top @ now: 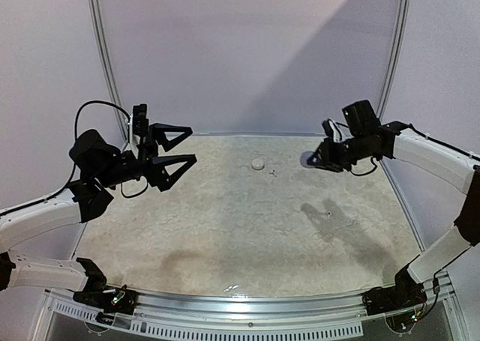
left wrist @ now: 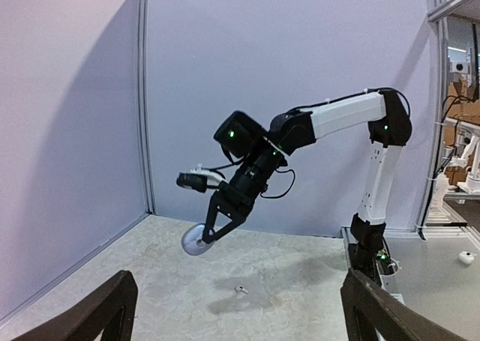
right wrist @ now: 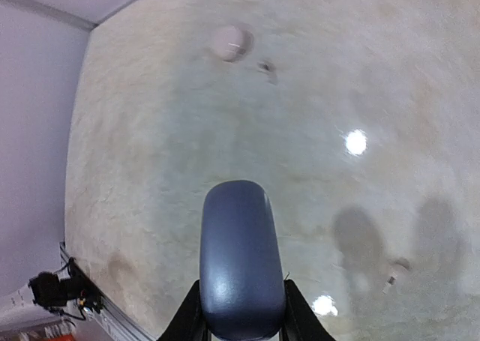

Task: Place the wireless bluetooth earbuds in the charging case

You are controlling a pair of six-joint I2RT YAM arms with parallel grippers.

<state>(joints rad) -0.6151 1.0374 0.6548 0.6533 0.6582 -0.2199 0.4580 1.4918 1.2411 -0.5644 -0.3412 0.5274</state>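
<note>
The robot's right gripper needs to let go of the charging case on the table (top: 334, 191) (right wrist: 417, 180) just behind the earbud in the right arm's shadow.
My right gripper (top: 313, 160) hangs above the back right of the table, shut on the charging case (right wrist: 240, 258), a blue-grey oval that shows closed in the right wrist view. The case (left wrist: 196, 241) also shows from the left wrist, clamped in that gripper. One tiny earbud (top: 273, 171) lies near the back middle. Another earbud (left wrist: 241, 288) lies in the right arm's shadow (top: 328, 214). My left gripper (top: 193, 144) is raised at the back left, open wide and empty, its fingers (left wrist: 101, 311) at the bottom corners of its own view.
A small round white case (top: 258, 163) sits beside the back earbud, also in the right wrist view (right wrist: 229, 41). Purple walls and a metal rail (top: 105, 71) enclose the table on the back and sides. A metal edge (top: 247, 303) runs along the front.
</note>
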